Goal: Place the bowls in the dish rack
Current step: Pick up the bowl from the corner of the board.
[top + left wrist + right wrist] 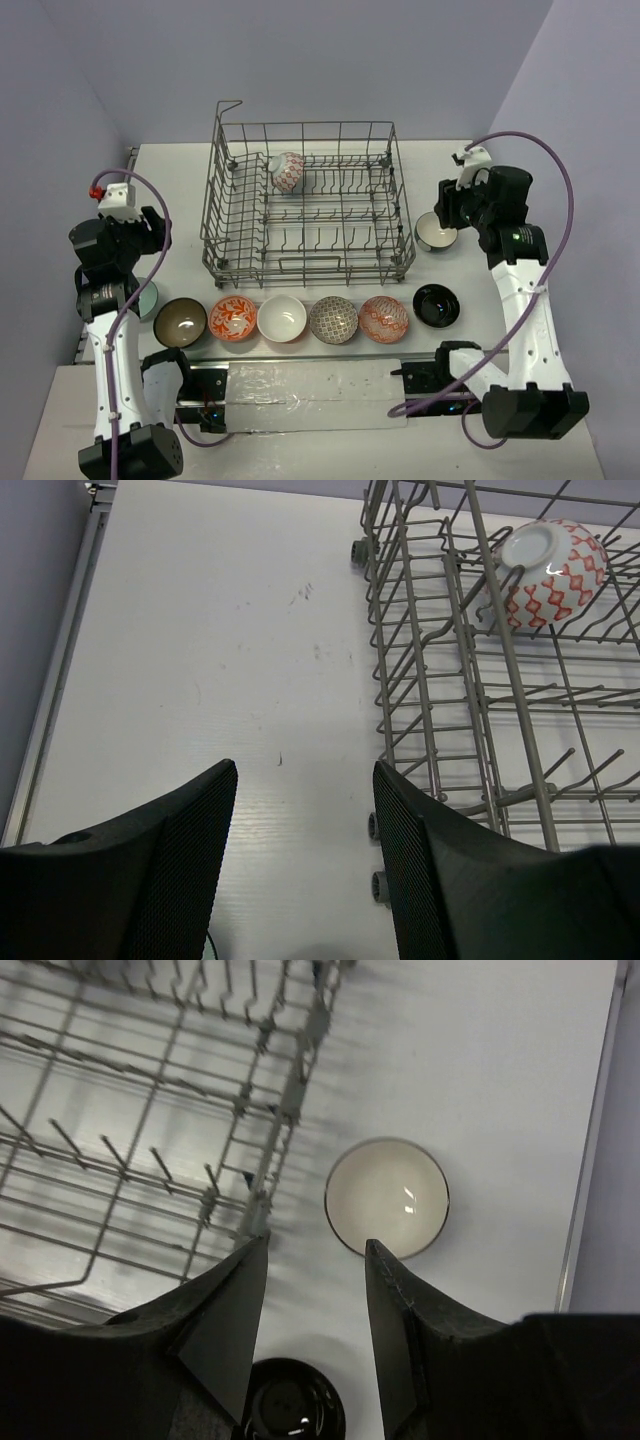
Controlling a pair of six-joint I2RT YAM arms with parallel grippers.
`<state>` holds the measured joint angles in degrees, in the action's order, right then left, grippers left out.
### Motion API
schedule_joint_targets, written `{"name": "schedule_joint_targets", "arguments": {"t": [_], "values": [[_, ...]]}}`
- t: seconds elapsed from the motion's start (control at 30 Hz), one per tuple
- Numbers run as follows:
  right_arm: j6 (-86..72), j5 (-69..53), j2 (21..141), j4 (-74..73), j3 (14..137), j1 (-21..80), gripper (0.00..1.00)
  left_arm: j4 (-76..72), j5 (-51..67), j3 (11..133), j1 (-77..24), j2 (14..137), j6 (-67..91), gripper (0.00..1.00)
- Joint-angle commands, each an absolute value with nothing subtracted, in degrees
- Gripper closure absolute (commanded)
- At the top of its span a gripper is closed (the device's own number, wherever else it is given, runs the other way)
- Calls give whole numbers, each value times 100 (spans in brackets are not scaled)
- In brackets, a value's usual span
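Observation:
My right gripper is to move to the pale bowl next and grip the bowl's rim (416,230) (326,1195) on the side that faces the dish rack.
The grey wire dish rack (212,215) stands mid-table. One red-patterned bowl (288,172) rests on its side among the back tines; it also shows in the left wrist view (560,580). Several bowls line the front: brown (180,321), orange-patterned (233,319), white (282,318), grey-patterned (333,319), red-patterned (384,319), black (436,305). A pale bowl (435,232) sits right of the rack. My left gripper (305,770) is open and empty over bare table left of the rack (510,675). My right gripper (317,1243) is open and empty high above the pale bowl (387,1198).
A teal bowl (150,298) is partly hidden under my left arm. The black bowl (295,1400) shows below my right fingers, with the rack's corner (285,1110) to their left. The rack has a raised loop (229,104) at its back left corner. Walls enclose the table.

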<state>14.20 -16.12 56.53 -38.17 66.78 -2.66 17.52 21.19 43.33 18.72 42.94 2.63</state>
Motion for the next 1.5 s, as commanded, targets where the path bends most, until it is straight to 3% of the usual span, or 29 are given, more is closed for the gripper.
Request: {"name": "schedule_joint_targets", "arguments": {"t": [0.0, 0.57, 1.47], "values": [[1415, -1608, 5862, -4096, 6452, -692, 48, 1731, 2426, 4307, 1898, 4175, 273, 37], [1889, -2039, 7453, -3990, 6126, -1178, 48, 1872, 2584, 4307, 1907, 4157, 220, 36], [2083, -2382, 8059, -3604, 5686, -1099, 48, 1890, 2689, 4236, 1898, 4210, 167, 35]]}}
